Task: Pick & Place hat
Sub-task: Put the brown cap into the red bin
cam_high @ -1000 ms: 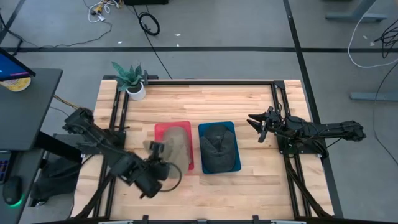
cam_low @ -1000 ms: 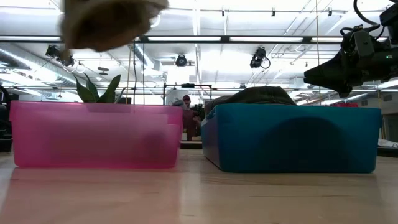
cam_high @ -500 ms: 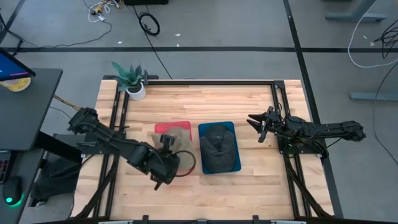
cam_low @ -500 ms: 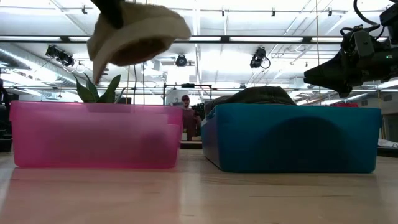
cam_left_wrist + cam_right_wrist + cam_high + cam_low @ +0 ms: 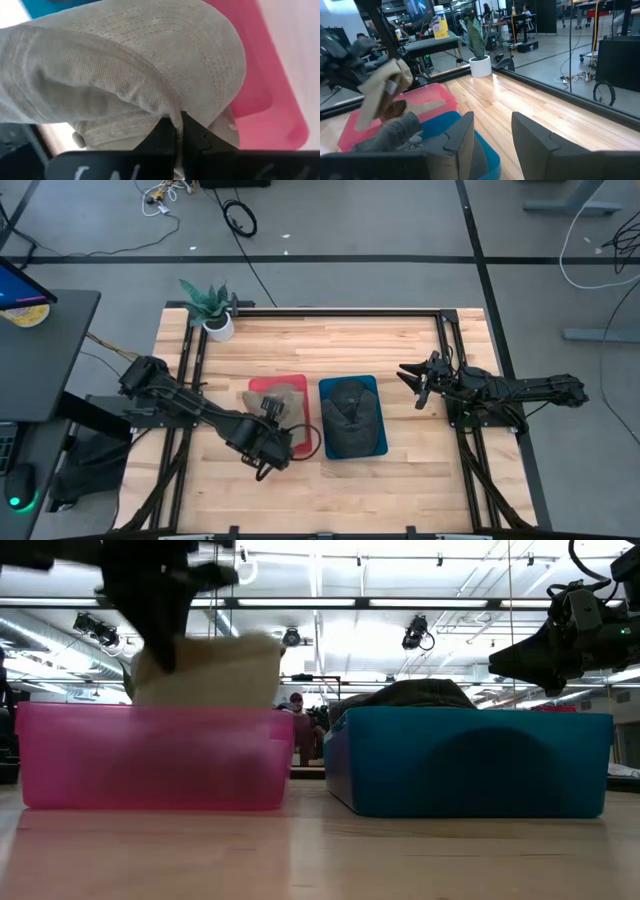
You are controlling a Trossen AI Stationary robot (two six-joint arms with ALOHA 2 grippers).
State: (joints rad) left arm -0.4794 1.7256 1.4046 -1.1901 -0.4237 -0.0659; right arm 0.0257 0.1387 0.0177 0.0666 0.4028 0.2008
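My left gripper has the beige hat, which is over the pink bin now. It will let the hat go in the middle of the pink bin [image 5: 283,416], beside the blue bin.
My left gripper [image 5: 270,412] is shut on a beige hat [image 5: 285,393] over the pink bin [image 5: 258,386], which stands on the table left of the blue bin [image 5: 378,425]. In the low view the hat [image 5: 215,670] dips behind the pink bin's near wall [image 5: 150,760]. A dark hat [image 5: 350,405] lies in the blue bin and rises above its rim [image 5: 415,693]. My right gripper [image 5: 418,385] hovers open to the right of the blue bin, off the table. My left gripper pinches a fold of the beige hat's cloth [image 5: 172,112] between its two fingers [image 5: 162,132], near where the stitched brim [image 5: 205,55] meets the crown. It comes from above, slanting. The hat hangs below it; whether it touches the bin's floor is hidden by the wall.
A potted plant [image 5: 213,308] stands at the table's far left corner. Black frame rails [image 5: 440,340] run along the table's sides. Bare wood lies beyond the bins [image 5: 330,345] and before them [image 5: 340,490].
My left gripper has moved toward the table's right, over the pink bin, and then come down. The beige hat, first high above the bin's middle, now hangs with its lower part behind the bin's rim.
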